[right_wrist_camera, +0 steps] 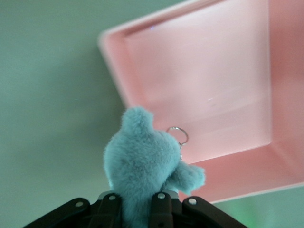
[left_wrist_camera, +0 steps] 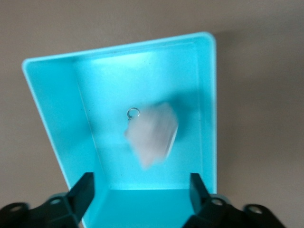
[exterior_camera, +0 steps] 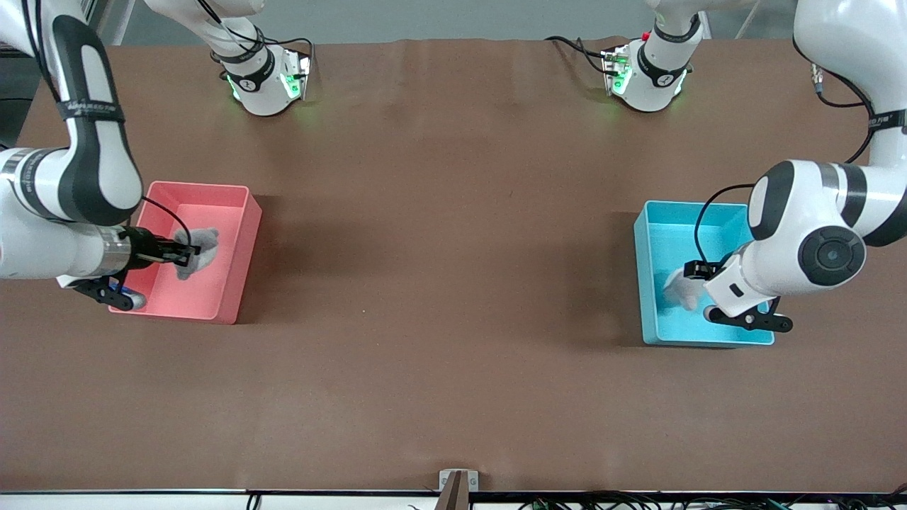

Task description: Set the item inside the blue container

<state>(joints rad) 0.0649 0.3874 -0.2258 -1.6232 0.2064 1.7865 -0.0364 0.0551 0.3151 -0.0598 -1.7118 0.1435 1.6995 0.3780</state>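
Note:
My right gripper is going to the table. It will leave the grey plush toy on the table midway (exterior_camera: 451, 288) between the pink bin and blue container.
The blue container (exterior_camera: 646, 283) stands at the left arm's end of the table. My left gripper (exterior_camera: 703, 290) hangs over it, open and holding nothing. In the left wrist view the container (left_wrist_camera: 57, 118) fills only the middle of the picture, with table around it, and a pale plush toy (left_wrist_camera: 152, 134) with a metal ring (left_wrist_camera: 133, 113) shows blurred inside its walls, free of the open gripper (left_wrist_camera: 141, 190). From the front that toy (exterior_camera: 682, 289) is partly hidden by the hand. My right gripper (exterior_camera: 186, 253) is shut on a grey plush toy (exterior_camera: 202, 248) over the pink bin (exterior_camera: 241, 269). The fluffy toy (right_wrist_camera: 142, 166) sticks out between the fingers (right_wrist_camera: 161, 209).
The pink bin (right_wrist_camera: 228, 85) sits at the right arm's end of the table, and its floor looks bare. Brown table surface (exterior_camera: 446, 248) stretches between the two bins. Both arm bases (exterior_camera: 266, 78) stand along the table's edge farthest from the front camera.

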